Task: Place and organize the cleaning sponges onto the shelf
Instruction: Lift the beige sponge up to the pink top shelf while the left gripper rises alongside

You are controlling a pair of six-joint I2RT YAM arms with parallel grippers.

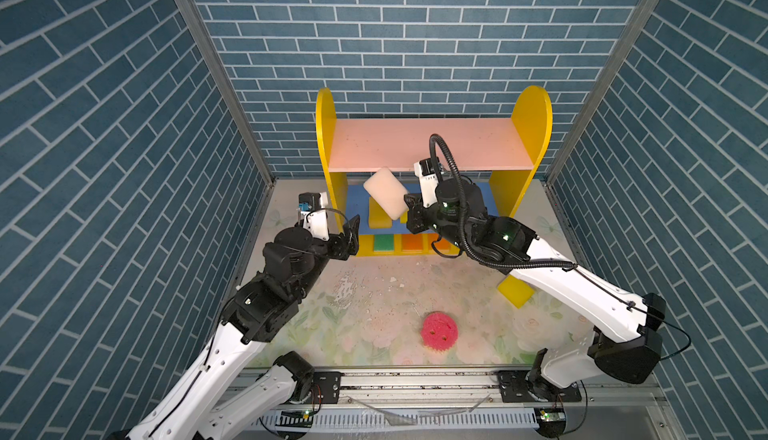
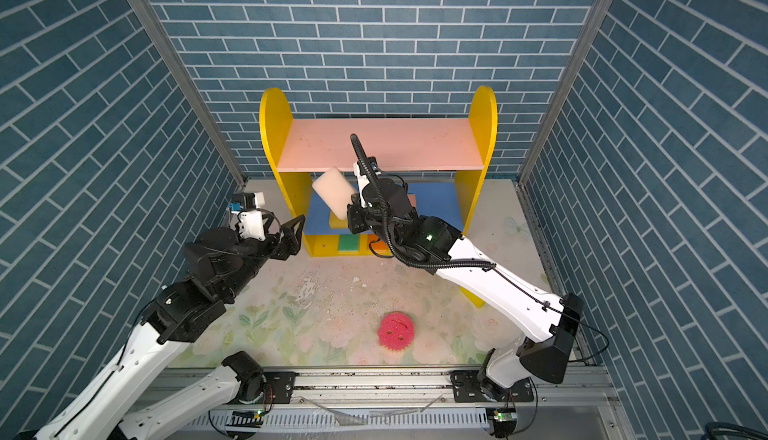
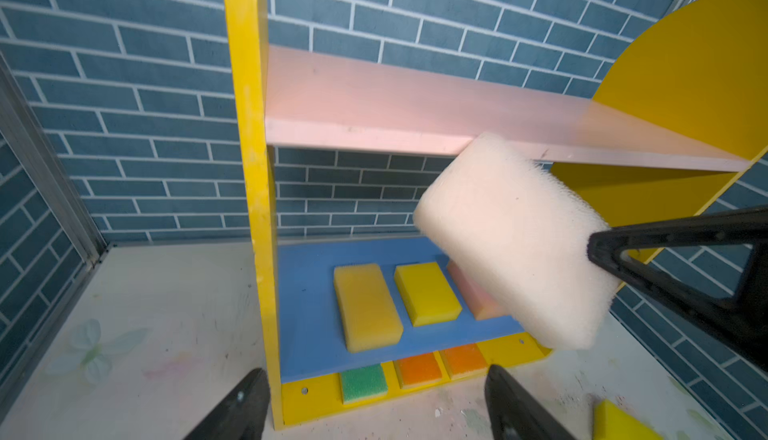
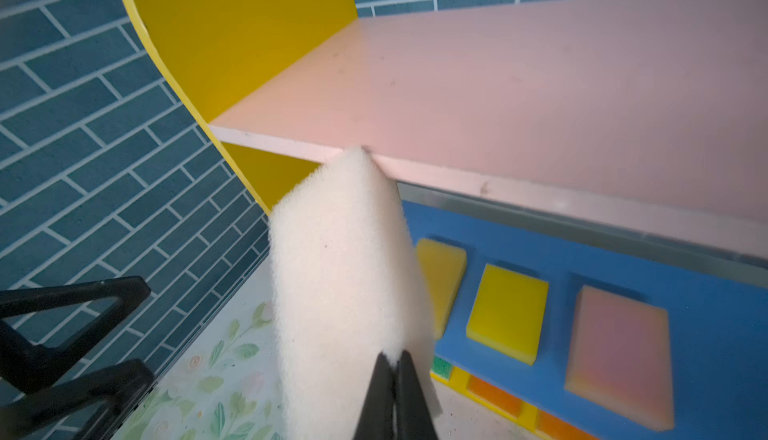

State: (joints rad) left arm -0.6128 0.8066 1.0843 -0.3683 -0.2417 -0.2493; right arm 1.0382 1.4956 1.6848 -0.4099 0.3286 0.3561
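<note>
My right gripper is to set the cream sponge down on the pink board (image 1: 373,143) (image 4: 396,74) beside the yellow panel that is nearest my left gripper.
The shelf (image 1: 428,143) (image 2: 382,143) stands at the back wall, its pink upper board bare. My right gripper (image 1: 409,205) (image 4: 395,359) is shut on a cream sponge (image 1: 385,195) (image 3: 511,242) (image 4: 340,259), held tilted with its top corner at the pink board's front edge. My left gripper (image 1: 352,236) (image 3: 374,380) is open and holds nothing, high beside the shelf's left panel. Two yellow sponges (image 3: 365,305) (image 3: 428,292) and a pink one (image 4: 619,355) lie on the blue board. One green sponge (image 3: 363,382) and two orange ones (image 3: 417,369) lie on the base.
On the floral table top lie a round pink smiley sponge (image 1: 438,330) (image 2: 396,330) near the front and a yellow sponge (image 1: 515,288) (image 3: 619,421) under my right arm. Blue brick walls close in three sides. A metal rail (image 1: 415,380) runs along the front.
</note>
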